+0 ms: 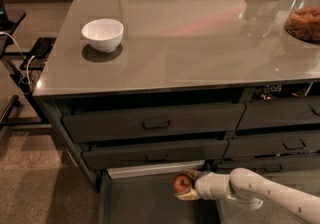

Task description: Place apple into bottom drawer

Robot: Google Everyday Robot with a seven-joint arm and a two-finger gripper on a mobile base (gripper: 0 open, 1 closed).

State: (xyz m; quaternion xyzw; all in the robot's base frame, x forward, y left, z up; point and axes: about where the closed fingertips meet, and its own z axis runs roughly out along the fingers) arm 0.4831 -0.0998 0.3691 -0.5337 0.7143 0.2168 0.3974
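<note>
The robot's gripper will release the apple on the middle of the bottom drawer's dark bottom (pixel 163 200), before the silvery piece at the back of the drawer. The apple is now over the open drawer's rear part.
The bottom drawer (pixel 145 205) is pulled open at the foot of the cabinet, with a flat dark inside and a pale silvery back strip (pixel 155 169). My white arm reaches in from the lower right. My gripper (pixel 184 185) is shut on the small red apple (pixel 181 183) and holds it over the right rear part of the open drawer, just in front of the back strip. I cannot tell whether the apple touches the drawer floor.
A white bowl (pixel 102 34) sits on the grey countertop (pixel 200 33) at the left. A glass jar of snacks (pixel 305 15) stands at the right edge. Closed dark drawers with recessed handles (pixel 156 124) are above the open one. Dark stands with cables (pixel 20 63) are at the left.
</note>
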